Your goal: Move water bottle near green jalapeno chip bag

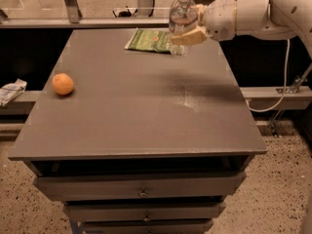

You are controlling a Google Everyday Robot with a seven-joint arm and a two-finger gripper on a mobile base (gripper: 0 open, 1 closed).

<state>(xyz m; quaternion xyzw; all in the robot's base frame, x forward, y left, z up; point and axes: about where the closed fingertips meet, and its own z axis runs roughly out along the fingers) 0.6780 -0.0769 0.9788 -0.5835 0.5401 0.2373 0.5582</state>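
My gripper will let go of the water bottle on the table (192, 56) next to the arm-side end of the green jalapeno chip bag.
The water bottle (183, 18) is a clear plastic bottle with a white cap, upright and held in the air over the far right part of the table. My gripper (187, 35) is shut on its lower half, with the white arm reaching in from the right. The green jalapeno chip bag (150, 40) lies flat on the table's far edge, just left of and below the bottle; the bottle's base overlaps the bag's right end in this view.
An orange (63, 84) sits at the left of the grey table (146, 116). Drawers run below the table's front edge. A white crumpled object (10, 91) lies on a ledge left of the table. A rail runs behind the table.
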